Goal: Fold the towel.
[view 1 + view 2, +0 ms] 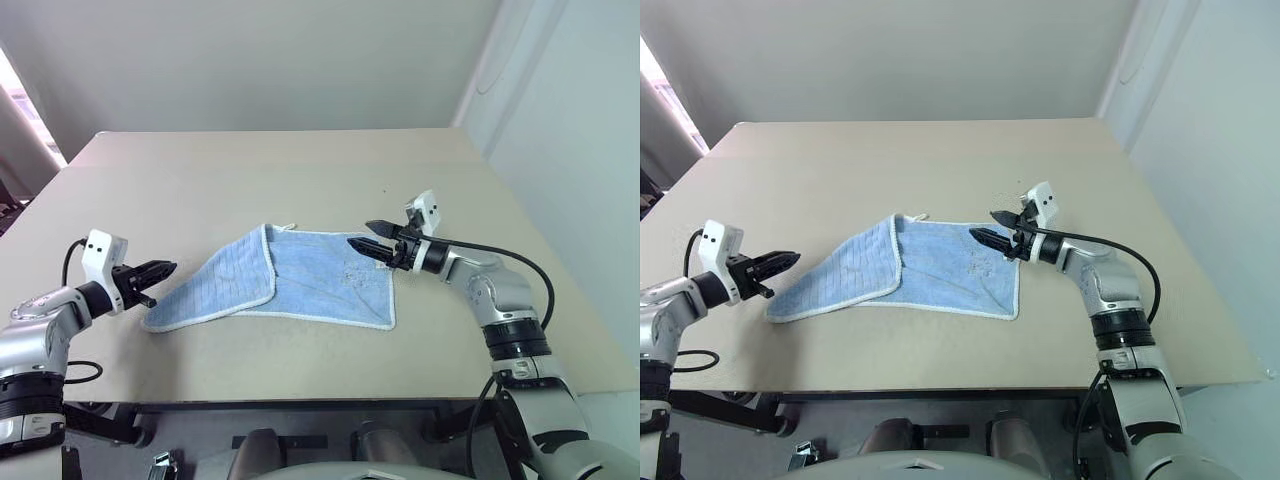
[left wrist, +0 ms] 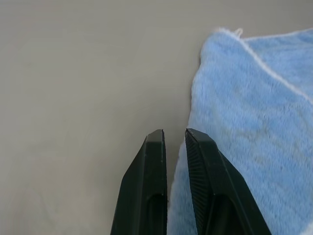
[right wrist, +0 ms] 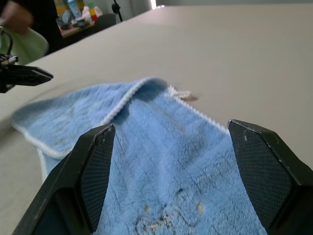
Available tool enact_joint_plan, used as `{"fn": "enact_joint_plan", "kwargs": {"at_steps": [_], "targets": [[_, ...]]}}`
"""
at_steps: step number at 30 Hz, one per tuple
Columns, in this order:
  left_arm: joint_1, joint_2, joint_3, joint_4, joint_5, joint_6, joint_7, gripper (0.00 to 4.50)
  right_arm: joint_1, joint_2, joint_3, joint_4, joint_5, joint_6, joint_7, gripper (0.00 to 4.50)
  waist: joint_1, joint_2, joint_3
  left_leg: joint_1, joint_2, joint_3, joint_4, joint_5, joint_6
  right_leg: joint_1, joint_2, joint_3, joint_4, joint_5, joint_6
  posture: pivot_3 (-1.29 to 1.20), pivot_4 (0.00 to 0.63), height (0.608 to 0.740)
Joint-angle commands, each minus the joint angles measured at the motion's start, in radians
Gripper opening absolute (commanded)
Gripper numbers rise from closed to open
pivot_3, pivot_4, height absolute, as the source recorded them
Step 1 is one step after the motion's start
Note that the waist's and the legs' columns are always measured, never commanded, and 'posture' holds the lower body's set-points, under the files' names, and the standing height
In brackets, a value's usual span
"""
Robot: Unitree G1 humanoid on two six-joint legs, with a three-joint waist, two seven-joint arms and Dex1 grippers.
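I will close my right gripper on the far corner of the towel's unfolded end [image 1: 379, 236], opposite the part that is already folded over.
The towel [image 1: 318, 275] is light blue with white edging and lies flat on the beige table [image 1: 300, 175]. Its left part is folded over diagonally, and a small white tag [image 1: 290, 227] sticks out at the far edge. My right gripper [image 1: 360, 233] hovers open just above the towel's right portion, with nothing between its fingers; the wrist view looks between the wide-spread fingers [image 3: 95, 166] onto the cloth [image 3: 161, 161]. My left gripper [image 1: 170, 267] sits just left of the towel's folded left corner, shut and empty. Beside its fingers [image 2: 151, 166] lies the towel's edge [image 2: 244, 117].
Bare tabletop surrounds the towel on all sides. The table's near edge [image 1: 300, 400] runs close in front of both arms. A white wall [image 1: 570, 120] rises at the right. Past the table's far side, the right wrist view shows a person [image 3: 19, 19] and clutter.
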Motion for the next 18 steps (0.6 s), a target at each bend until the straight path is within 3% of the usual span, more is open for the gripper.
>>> {"fn": "enact_joint_plan", "kwargs": {"at_steps": [1,18], "targets": [[-0.002,0.006,0.036,-0.039,-0.019,-0.001,0.005,0.73,-0.011,0.001,0.010,-0.010,-0.009,-0.016,0.013,3.86,0.001,0.000,0.000,0.000,0.000,0.000,0.000,0.000,0.000,0.000,0.000,0.000,0.000,0.000,0.000,0.00,0.000,0.740],[0.012,-0.049,0.017,-0.096,-0.032,0.010,0.012,0.73,-0.018,-0.001,-0.037,0.008,-0.033,-0.007,-0.114,3.86,0.000,0.000,0.000,0.000,0.000,0.000,0.000,0.000,0.000,0.000,0.000,0.000,0.000,0.000,0.000,0.00,0.000,0.740]]}}
